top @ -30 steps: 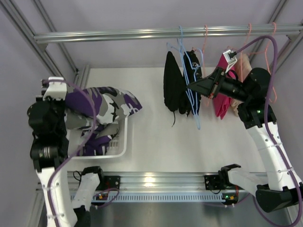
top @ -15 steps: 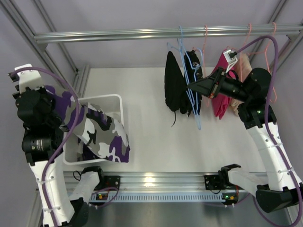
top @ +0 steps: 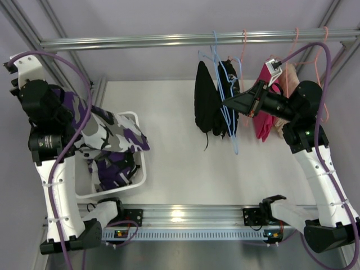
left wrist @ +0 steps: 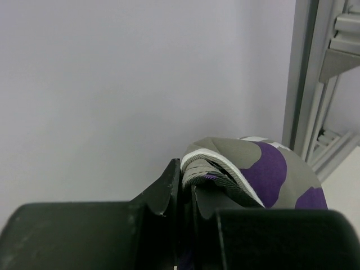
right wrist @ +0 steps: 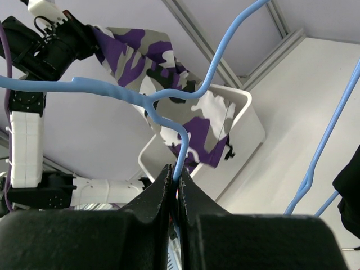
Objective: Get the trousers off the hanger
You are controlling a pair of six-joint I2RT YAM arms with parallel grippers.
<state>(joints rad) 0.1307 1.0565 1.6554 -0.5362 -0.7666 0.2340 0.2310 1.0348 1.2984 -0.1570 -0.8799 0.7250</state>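
I will release the camouflage trousers, which now hang draped over the white basket, with my left gripper inside the white basket [top: 108, 147].
The camouflage trousers [top: 115, 136], purple, white and black, hang from my left gripper [top: 68, 112] at the far left, draped down over the white basket [top: 140, 121]. In the left wrist view the left gripper [left wrist: 185, 179] is shut on a fold of the camouflage trousers [left wrist: 264, 171]. The black trousers [top: 205, 104] hang from the rail at centre right. My right gripper [top: 228, 103] is shut on a bare blue hanger [top: 229, 126] just right of them. The right wrist view shows this gripper [right wrist: 176, 173] pinching the blue hanger's wire [right wrist: 183, 138], with the camouflage trousers [right wrist: 169, 73] and basket [right wrist: 247, 104] beyond.
A metal rail [top: 140, 41] crosses the back and carries further blue and pink hangers. A bright pink garment [top: 263, 121] and a beige garment [top: 289, 79] hang behind my right arm. Slanted frame posts [top: 31, 34] stand at both back corners.
My left gripper has risen and swung to the far left with the camouflage trousers, which now hang over the basket. The right arm and the hanger have not moved.
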